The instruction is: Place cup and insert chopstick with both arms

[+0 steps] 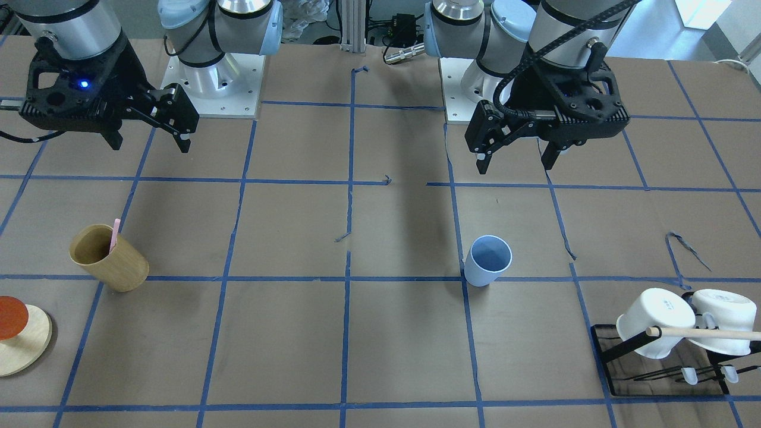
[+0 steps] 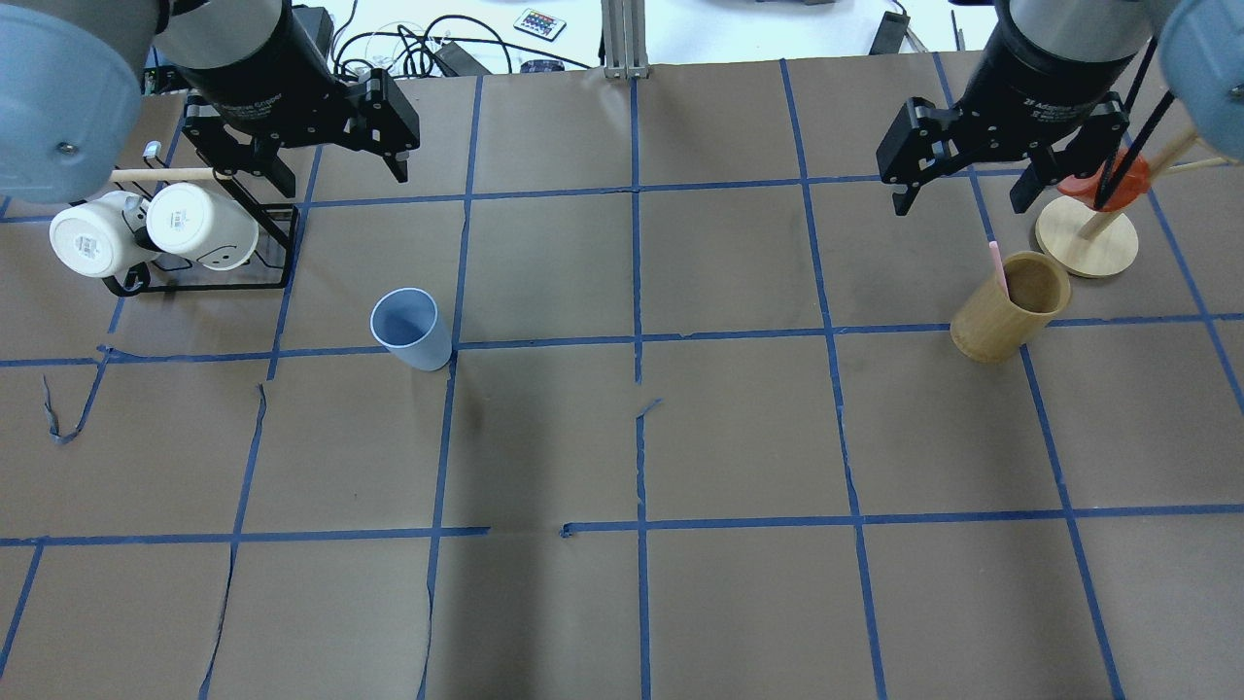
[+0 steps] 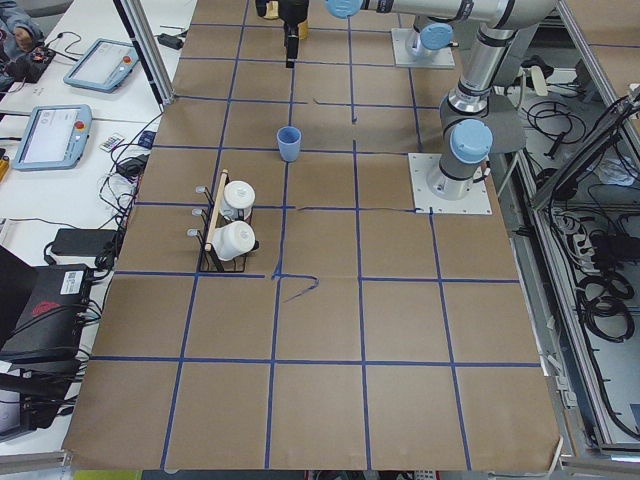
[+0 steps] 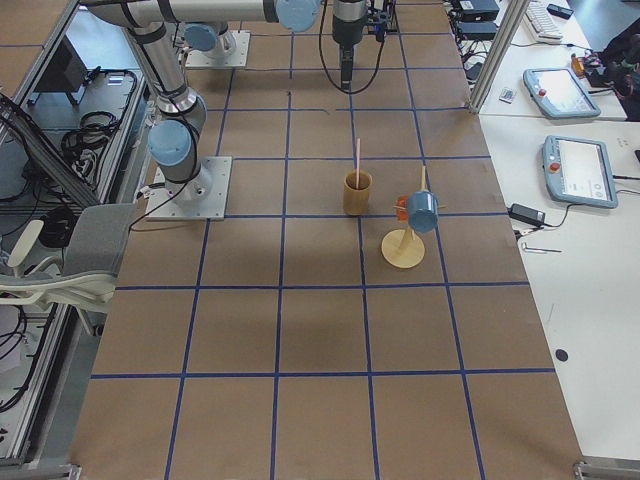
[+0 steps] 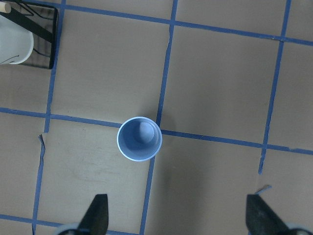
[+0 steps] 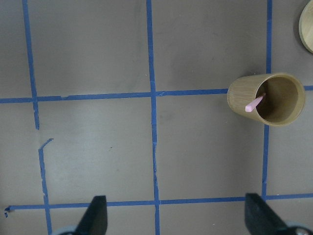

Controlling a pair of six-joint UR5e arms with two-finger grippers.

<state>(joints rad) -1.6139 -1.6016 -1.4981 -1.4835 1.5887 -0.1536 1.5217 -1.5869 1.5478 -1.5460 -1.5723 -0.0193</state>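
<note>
Next, I close my right gripper on the top end (image 1: 116, 224) (image 6: 251, 106) of the pink chopstick, where it pokes out of the tan wooden cup.
The light blue cup (image 1: 487, 261) stands upright and empty on the table, left of centre in the overhead view (image 2: 413, 331). It sits ahead of my left gripper and a little to the left in the left wrist view (image 5: 140, 138). The pink chopstick (image 2: 997, 262) leans inside a tan wooden cup (image 2: 1009, 306) on the right; it also shows in the right wrist view (image 6: 255, 102). My left gripper (image 2: 340, 165) is open and empty, high above the table behind the blue cup. My right gripper (image 2: 960, 194) is open and empty, high behind the wooden cup.
A black wire rack (image 2: 209, 286) with two white mugs (image 2: 199, 226) and a long wooden dowel (image 1: 707, 333) stands at the far left, under my left arm. A round wooden stand (image 2: 1087, 238) with a red piece is beside the wooden cup. Blue tape lines grid the brown table.
</note>
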